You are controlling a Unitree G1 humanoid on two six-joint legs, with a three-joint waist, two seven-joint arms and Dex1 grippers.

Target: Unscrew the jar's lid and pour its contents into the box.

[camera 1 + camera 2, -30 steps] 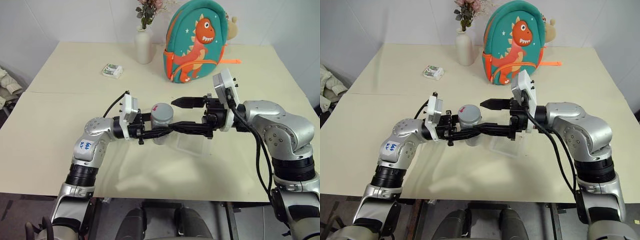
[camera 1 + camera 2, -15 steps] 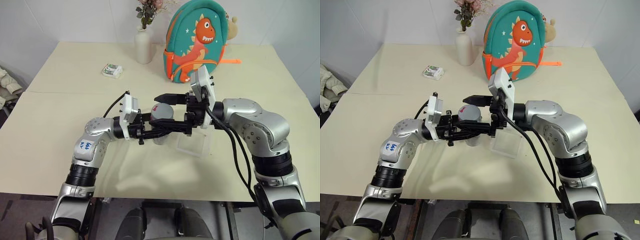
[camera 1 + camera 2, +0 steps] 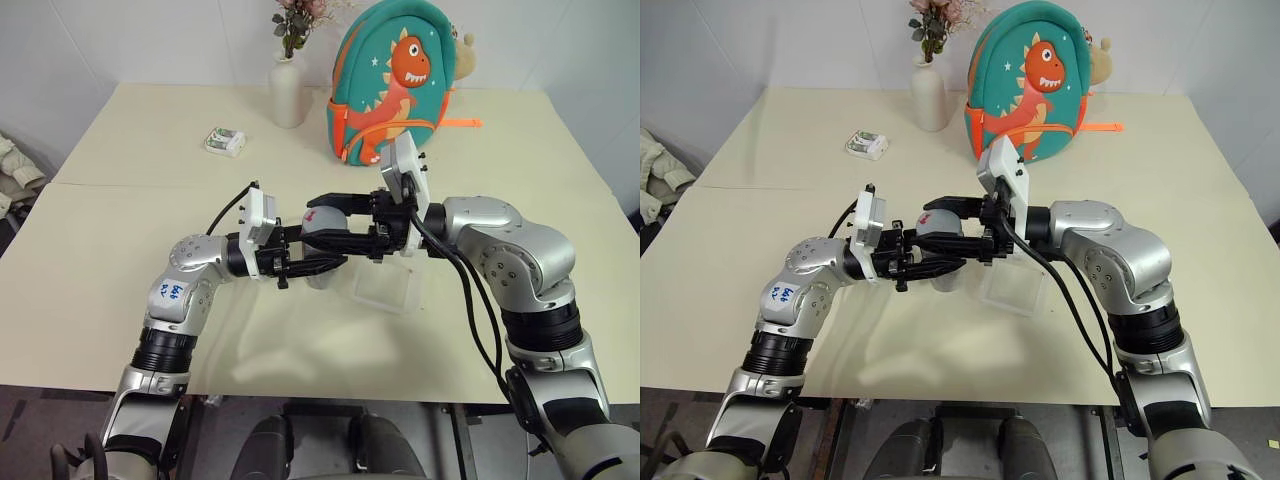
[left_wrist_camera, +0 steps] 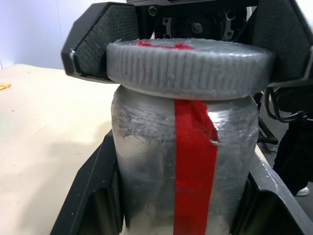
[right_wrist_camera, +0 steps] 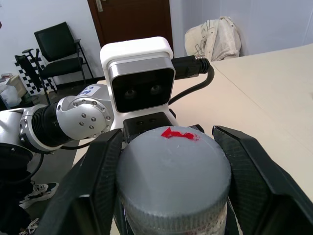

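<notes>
The robot's right gripper will release the grey lid on the bare table (image 3: 510, 261) next to the clear box, well away from the jar.
The jar (image 4: 186, 166), silvery with a red strip down its side, hangs upright above the table, and my left gripper (image 3: 318, 256) is shut on its body. The grey ribbed lid (image 5: 173, 166) sits on top of the jar with a red mark on it. My right gripper (image 3: 328, 220) reaches in from the right and is shut on the lid, its black fingers (image 5: 98, 186) pressed against opposite sides of the rim. The contents are hidden inside the jar. The clear box (image 3: 385, 290) lies on the table just below and to the right of the jar.
At the back of the cream table (image 3: 100, 280) stand a white vase with flowers (image 3: 287, 90) and a teal dinosaur backpack (image 3: 392, 85). A small white packet (image 3: 225, 141) lies at the back left.
My right gripper moved left up to the jar, then shut its fingers on the lid. The left gripper and the jar stayed still.
</notes>
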